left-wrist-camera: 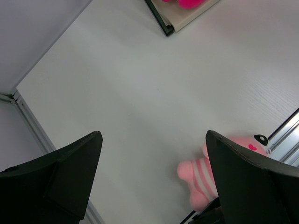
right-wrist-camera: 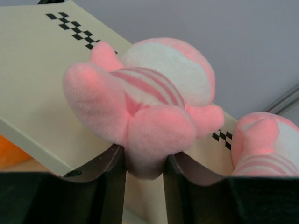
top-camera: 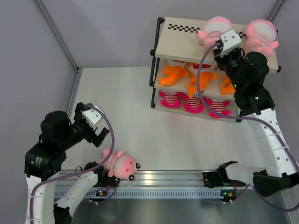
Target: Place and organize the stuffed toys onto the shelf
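Note:
The pink striped doll is by the near bar, so my left gripper should go to it next and close on the doll's lower face (top-camera: 122, 165), below the hearts on its cheeks.
The shelf (top-camera: 182, 46) stands at the back right. Orange sharks (top-camera: 174, 74) lie on its middle board, magenta creatures (top-camera: 192, 105) on its bottom board. A pink striped doll (top-camera: 261, 35) lies on the top board at the right. My right gripper (right-wrist-camera: 144, 161) is shut on the leg of a second pink striped doll (right-wrist-camera: 149, 88), held over the top board; it also shows in the top view (top-camera: 212, 29). A third pink striped doll (top-camera: 120, 165) lies on the table by the near rail. My left gripper (top-camera: 93, 126) is open and empty above and left of it.
A metal rail (top-camera: 187, 179) runs along the near edge between the arm bases. Grey walls enclose the table at the left and back. The shelf's corner (left-wrist-camera: 170, 23) shows at the top of the left wrist view, and the floor doll (left-wrist-camera: 205, 179) at its lower right.

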`<control>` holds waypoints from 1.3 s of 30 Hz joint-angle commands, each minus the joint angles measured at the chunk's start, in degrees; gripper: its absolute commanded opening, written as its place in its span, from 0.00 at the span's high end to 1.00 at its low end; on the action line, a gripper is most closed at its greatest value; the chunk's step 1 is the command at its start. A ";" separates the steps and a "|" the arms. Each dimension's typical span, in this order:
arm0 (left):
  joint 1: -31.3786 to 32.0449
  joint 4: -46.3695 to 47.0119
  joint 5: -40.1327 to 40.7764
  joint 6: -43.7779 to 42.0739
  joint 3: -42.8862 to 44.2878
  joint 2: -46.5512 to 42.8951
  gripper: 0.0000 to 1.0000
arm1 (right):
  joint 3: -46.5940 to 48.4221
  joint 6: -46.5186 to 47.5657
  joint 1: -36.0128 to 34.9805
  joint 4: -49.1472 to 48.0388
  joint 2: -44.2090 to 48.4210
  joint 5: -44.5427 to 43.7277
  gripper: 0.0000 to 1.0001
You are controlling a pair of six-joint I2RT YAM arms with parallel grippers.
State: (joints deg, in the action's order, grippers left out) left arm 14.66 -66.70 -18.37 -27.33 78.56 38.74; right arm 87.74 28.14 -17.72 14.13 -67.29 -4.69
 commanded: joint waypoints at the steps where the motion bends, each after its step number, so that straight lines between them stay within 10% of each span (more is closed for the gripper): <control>1: -0.33 0.78 -0.26 0.09 -0.25 -0.51 0.02 | 0.15 -1.33 1.10 3.36 0.75 1.08 0.62; 5: -0.33 0.78 -0.09 -0.26 -1.13 -0.68 0.01 | 0.58 -2.91 1.02 3.88 3.21 2.83 0.24; 20: -0.33 0.34 3.17 -2.37 -13.95 1.60 0.02 | 14.98 -11.78 -1.44 15.30 8.22 18.30 0.07; 27: 0.37 -9.06 -12.13 -15.73 -20.29 9.68 0.06 | 15.19 -17.42 -6.18 15.77 7.96 29.47 0.08; 39: 36.03 -4.15 0.14 -16.35 -29.77 25.84 0.04 | 2.61 -16.45 -7.33 11.09 9.45 25.87 0.07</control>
State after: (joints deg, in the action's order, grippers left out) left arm 45.56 -72.05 -24.49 -42.61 53.69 61.39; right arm 90.30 12.16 -24.16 27.14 -58.72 21.21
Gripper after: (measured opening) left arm 0.963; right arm 0.932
